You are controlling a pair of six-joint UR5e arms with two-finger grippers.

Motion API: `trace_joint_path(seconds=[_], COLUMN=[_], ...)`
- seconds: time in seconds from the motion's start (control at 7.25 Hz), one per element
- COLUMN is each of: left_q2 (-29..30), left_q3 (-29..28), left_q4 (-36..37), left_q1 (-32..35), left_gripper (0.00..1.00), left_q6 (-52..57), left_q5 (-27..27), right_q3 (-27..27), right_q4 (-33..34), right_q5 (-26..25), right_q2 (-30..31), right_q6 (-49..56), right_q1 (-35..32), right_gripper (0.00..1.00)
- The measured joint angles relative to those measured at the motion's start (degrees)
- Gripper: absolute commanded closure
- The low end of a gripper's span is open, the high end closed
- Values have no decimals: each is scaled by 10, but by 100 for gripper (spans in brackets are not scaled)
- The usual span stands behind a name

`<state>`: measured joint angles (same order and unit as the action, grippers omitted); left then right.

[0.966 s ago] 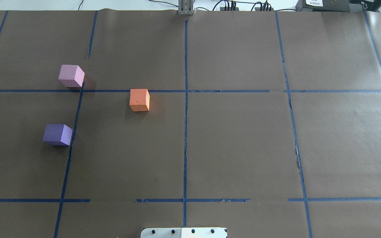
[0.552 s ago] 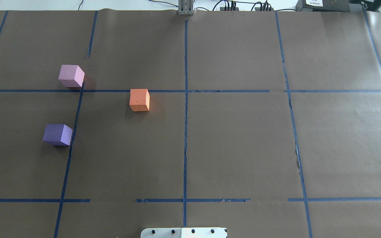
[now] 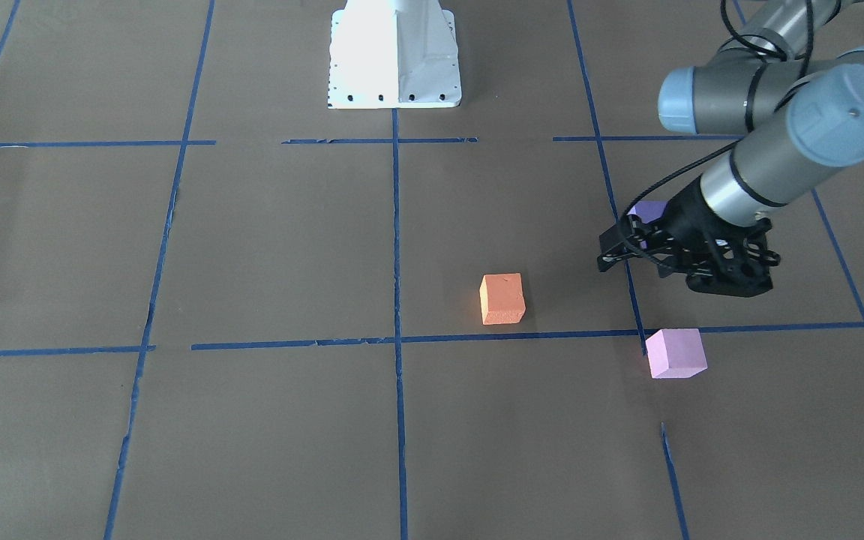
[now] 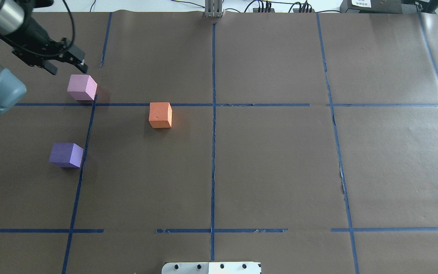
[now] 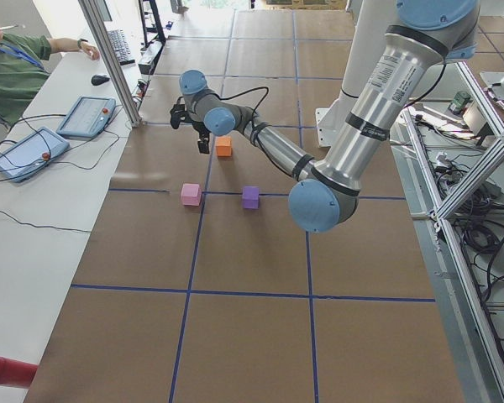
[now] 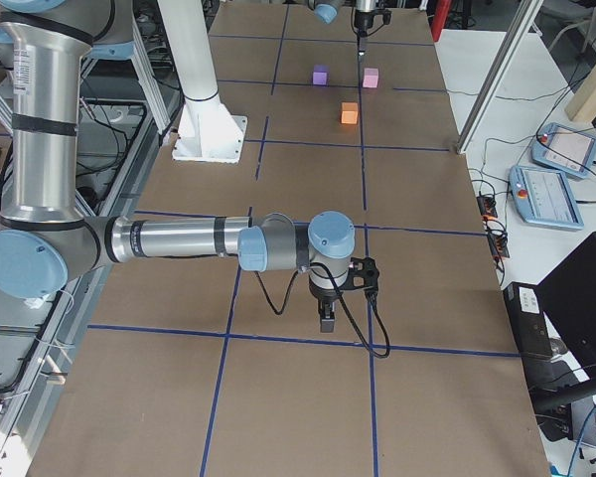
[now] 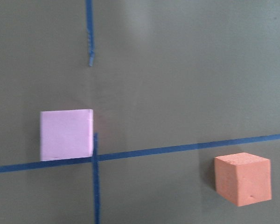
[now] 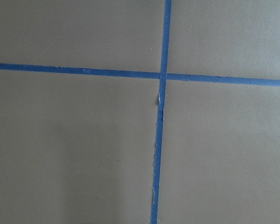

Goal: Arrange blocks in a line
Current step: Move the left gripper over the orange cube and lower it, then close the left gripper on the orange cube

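Next, my left gripper goes to the orange block nearer the table's middle and closes around the block's sides (image 3: 502, 297) (image 7: 243, 179).
Three foam cubes rest apart on the brown table. The pale pink block (image 4: 82, 87) (image 3: 675, 352) (image 7: 66, 134) is on a tape crossing. The orange block (image 4: 160, 115) (image 3: 502, 298) (image 7: 243, 178) lies nearer the table's middle. The violet-purple block (image 4: 66, 155) is half hidden behind the gripper in the front-facing view (image 3: 651, 211). My left gripper (image 4: 69, 71) (image 3: 606, 253) is open and empty, held in the air near the pink block. My right gripper (image 6: 326, 318) shows only in the exterior right view, low over bare table far from the blocks; I cannot tell if it is open.
Blue tape lines (image 4: 213, 152) divide the brown paper into squares. The robot's white base plate (image 3: 394, 60) (image 4: 211, 268) is at the table's near edge. An operator (image 5: 17, 67) and teach pendants (image 6: 546, 194) are beside the table.
My left arm has come into the overhead view from the left, and its gripper now hangs by the pink block. The three blocks have not moved.
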<state>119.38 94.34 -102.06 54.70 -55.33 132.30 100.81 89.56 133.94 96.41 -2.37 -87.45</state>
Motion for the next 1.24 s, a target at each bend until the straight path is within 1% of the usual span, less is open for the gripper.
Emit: trace_joint_path(seconds=[0.14, 0.41, 0.55, 0.83, 1.1, 1.24], left_q2=[19, 47, 61, 86, 92, 94], left_q3=[-15, -48, -65, -97, -118, -128], left_q4=[-15, -23, -23, -23, -24, -25], left_q1=[-33, -85, -103, -129, -150, -158], left_gripper=[0, 0, 0, 0, 0, 18], left_q6=[-48, -99, -116, -134, -144, -147], left_q5=[-42, -127, -155, -186, -207, -210], right_q3=[0, 0, 0, 0, 0, 0], right_q4=[0, 0, 0, 0, 0, 0], right_q5=[0, 0, 0, 0, 0, 0], right_q2=[0, 0, 0, 0, 0, 0], right_q6=[0, 0, 0, 0, 0, 0], right_q1=[0, 0, 0, 0, 0, 0], right_gripper=[0, 0, 0, 0, 0, 0])
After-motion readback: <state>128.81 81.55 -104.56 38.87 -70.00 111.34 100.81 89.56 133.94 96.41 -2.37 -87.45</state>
